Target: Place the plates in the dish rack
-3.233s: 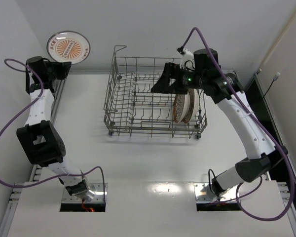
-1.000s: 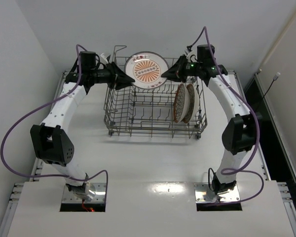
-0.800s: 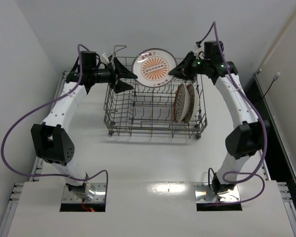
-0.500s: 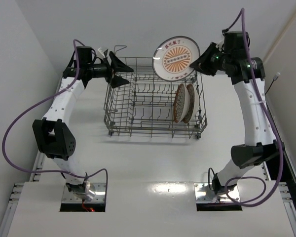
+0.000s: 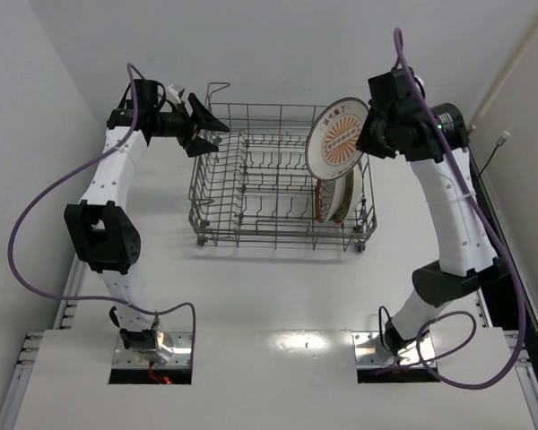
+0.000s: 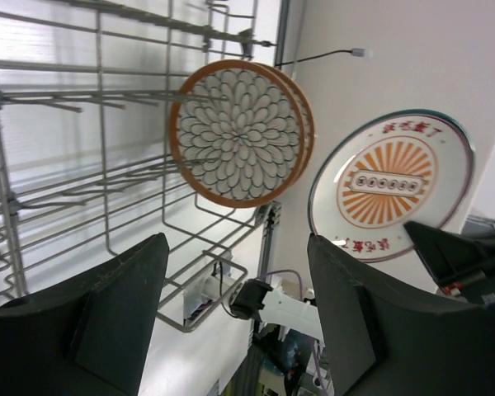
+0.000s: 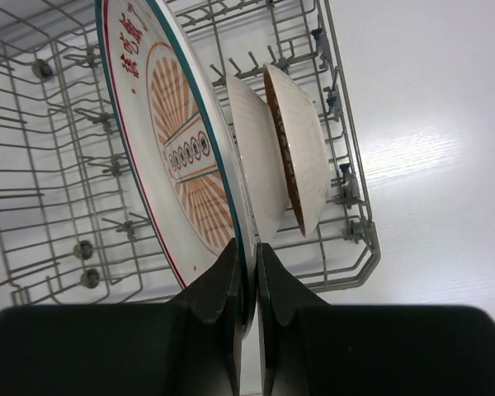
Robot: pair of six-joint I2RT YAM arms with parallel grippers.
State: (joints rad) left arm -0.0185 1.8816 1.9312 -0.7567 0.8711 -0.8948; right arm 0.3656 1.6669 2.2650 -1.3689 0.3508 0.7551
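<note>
My right gripper will release the white plate upright among the dish rack's wires (image 5: 317,191) against the open side of the cream plate.
The white plate with the orange centre motif (image 5: 336,139) hangs tilted on edge over the right end of the dish rack (image 5: 251,193), with my right gripper (image 5: 366,134) shut on its rim. In the right wrist view the fingers (image 7: 223,289) pinch that plate (image 7: 173,148) just left of two plates standing in the rack (image 7: 58,165): a cream one (image 7: 252,157) and a brown-rimmed one (image 7: 301,157). My left gripper (image 5: 202,127) stands open and empty at the rack's far left corner. Its view shows the petal-pattern plate (image 6: 239,132) and the held plate (image 6: 392,186).
The rack's raised corner loop (image 5: 217,90) stands just right of the left gripper. Upright tines fill the rack's rows (image 6: 82,206). White walls close in at the back and left. The right arm's purple cable (image 5: 502,269) loops down past the table's right edge.
The left gripper opened, let go of the orange-motif plate and drew back left. The right gripper carried the plate to the right and turned it on edge above the rack's right end.
</note>
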